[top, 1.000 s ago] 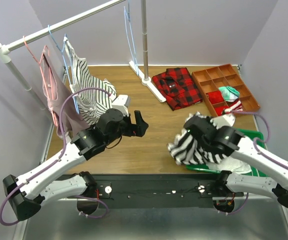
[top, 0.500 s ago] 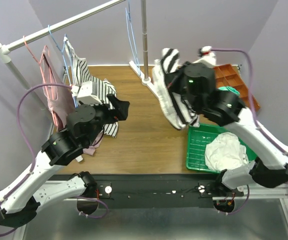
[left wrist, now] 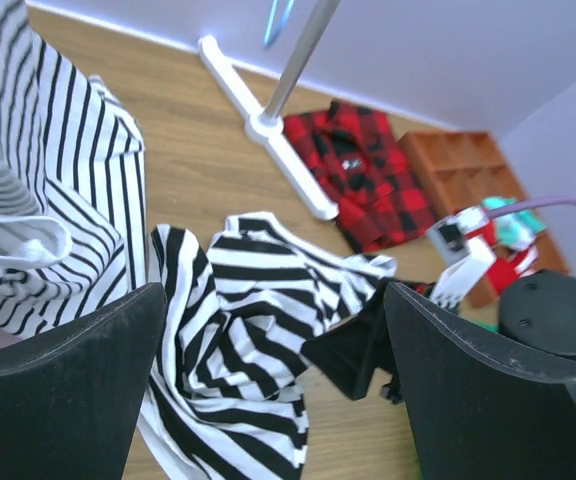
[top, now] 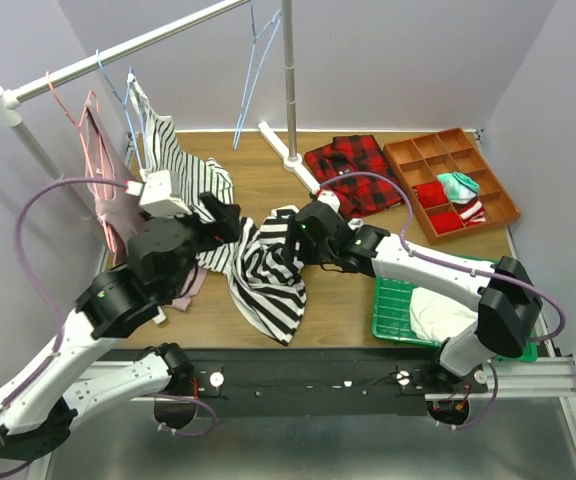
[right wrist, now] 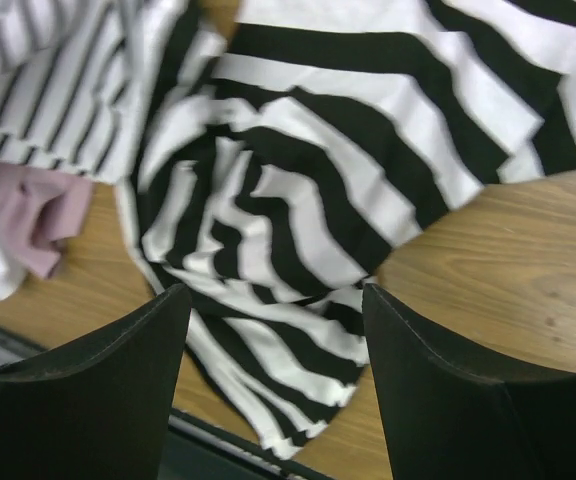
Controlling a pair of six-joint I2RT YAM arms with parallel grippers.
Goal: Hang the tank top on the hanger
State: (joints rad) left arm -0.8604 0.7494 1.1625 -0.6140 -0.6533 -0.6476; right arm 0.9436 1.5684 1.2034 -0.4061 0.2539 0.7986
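Note:
Next, my right gripper goes to the tank top's shoulder strap [top: 353, 223] nearest the red plaid shirt and closes there.
The tank top [top: 268, 280], in bold black-and-white stripes, lies crumpled on the wooden table's middle-left. My right gripper [top: 290, 240] stands open at its right edge, holding nothing. In the right wrist view the right gripper [right wrist: 273, 290] hangs over the tank top [right wrist: 298, 200] with its jaws apart. My left gripper [top: 226, 215] is open just left of the garment. The left wrist view shows the left gripper [left wrist: 273, 300] above the tank top [left wrist: 238, 330]. The light-blue hanger [top: 252, 65] hangs empty from the rail at the back.
A finer-striped top [top: 173, 165] and a dusty-pink top [top: 108, 205] hang on the rail at left, with a pink hanger [top: 76, 130]. The rack pole [top: 290, 80] stands at the back centre. A red plaid shirt [top: 353, 172], a brown divided tray [top: 488, 165] and a green basket [top: 393, 300] lie to the right.
My right arm swung down from beside the pole to the table's middle and its jaws opened. The tank top left its grip and now lies on the table. The left arm rose and shifted.

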